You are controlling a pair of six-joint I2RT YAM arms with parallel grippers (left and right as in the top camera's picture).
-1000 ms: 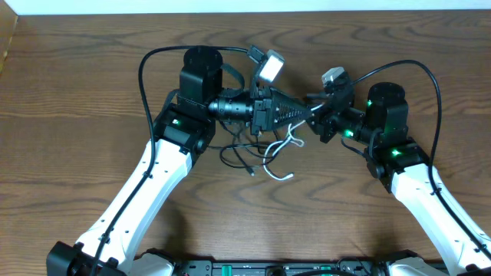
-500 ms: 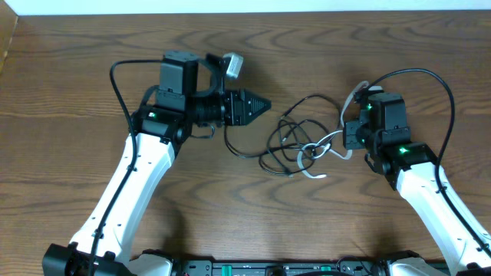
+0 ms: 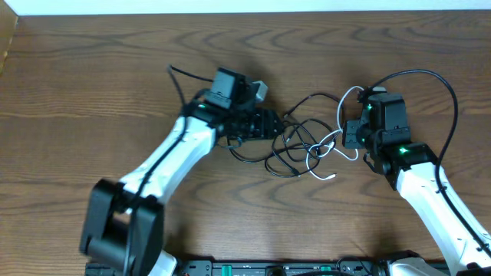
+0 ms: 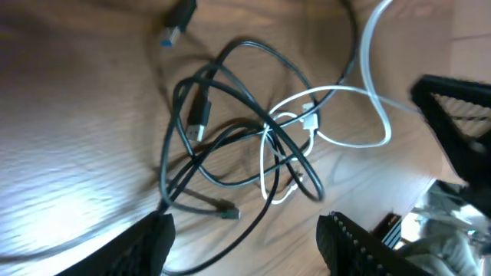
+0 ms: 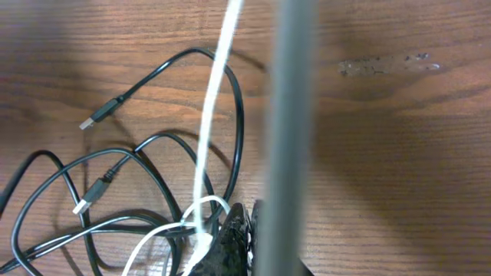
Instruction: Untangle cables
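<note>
Next, my left gripper grips the black cable (image 3: 285,146) and pulls the opposite way, because the white cable in my right gripper runs through the black cable's loose loops.
The cables lie tangled on the table between my two grippers. The black cable (image 3: 311,96) makes several loops, and the white cable (image 3: 347,95) threads through them. My left gripper (image 3: 275,124) hovers at the tangle's left edge. In the left wrist view it (image 4: 245,253) stands open over the black cable (image 4: 253,47) and white cable (image 4: 365,69), holding nothing. My right gripper (image 3: 345,136) is at the tangle's right side. In the right wrist view it (image 5: 244,239) is shut, and the white cable (image 5: 211,115) runs up out of its jaws beside the black cable (image 5: 192,52).
Two plug ends (image 4: 180,19) (image 4: 201,119) lie loose among the loops. A blurred grey strand (image 5: 288,115) hangs close across the right wrist camera. The wooden table (image 3: 92,92) runs out to both sides, with a white wall edge at the back.
My left arm has come down to the tangle's edge and its jaws have opened wider. The right gripper has moved right and down and closed, and the tangle has shifted slightly.
</note>
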